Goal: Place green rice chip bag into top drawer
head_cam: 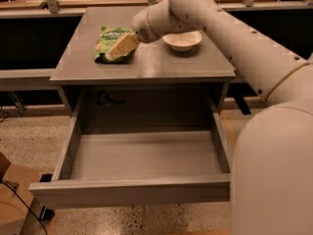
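Note:
The green rice chip bag has a side (121,52) nearest the white bowl. Next, my gripper closes on that side and leaves the bag's far half free.
The green rice chip bag (108,42) lies flat on the grey cabinet top (161,62), toward the back left. My gripper (115,51) reaches in from the right and sits over the bag's right half, its tan fingers (122,46) pointing down-left onto it. The top drawer (137,155) is pulled wide open below the cabinet top, and its inside is bare. Its plain grey front panel (127,192) faces me.
A white round bowl (182,39) stands on the cabinet top right of the bag, behind my arm (234,38). Dark tables flank the cabinet on both sides. A cardboard box (12,199) and cables lie on the speckled floor at lower left.

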Controlling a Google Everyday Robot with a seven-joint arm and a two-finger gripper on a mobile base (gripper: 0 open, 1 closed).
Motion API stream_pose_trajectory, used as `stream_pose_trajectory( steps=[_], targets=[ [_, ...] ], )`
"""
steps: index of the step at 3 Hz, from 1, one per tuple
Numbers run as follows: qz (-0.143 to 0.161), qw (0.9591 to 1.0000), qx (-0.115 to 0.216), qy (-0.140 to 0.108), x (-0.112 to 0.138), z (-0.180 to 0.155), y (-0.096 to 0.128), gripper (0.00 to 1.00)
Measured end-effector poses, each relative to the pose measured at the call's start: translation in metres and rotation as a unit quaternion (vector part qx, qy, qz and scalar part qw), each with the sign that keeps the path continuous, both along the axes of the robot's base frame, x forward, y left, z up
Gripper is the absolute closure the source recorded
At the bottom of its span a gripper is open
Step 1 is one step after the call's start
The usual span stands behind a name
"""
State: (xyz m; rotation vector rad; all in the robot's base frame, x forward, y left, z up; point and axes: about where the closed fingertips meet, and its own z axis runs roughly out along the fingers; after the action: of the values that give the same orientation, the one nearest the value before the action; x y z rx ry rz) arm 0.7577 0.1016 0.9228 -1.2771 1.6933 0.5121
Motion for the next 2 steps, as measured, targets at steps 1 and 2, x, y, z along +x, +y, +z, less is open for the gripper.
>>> stream_pose_trajectory(
  steps=[1, 2],
  targets=[
    [-0.045, 0.9989, 0.0, 0.015, 0.035, -0.028, 0.022, 0.0],
    [-0.067, 0.9973, 0.001, 0.032, 0.064, -0.056, 0.039, 0.0]
  ],
)
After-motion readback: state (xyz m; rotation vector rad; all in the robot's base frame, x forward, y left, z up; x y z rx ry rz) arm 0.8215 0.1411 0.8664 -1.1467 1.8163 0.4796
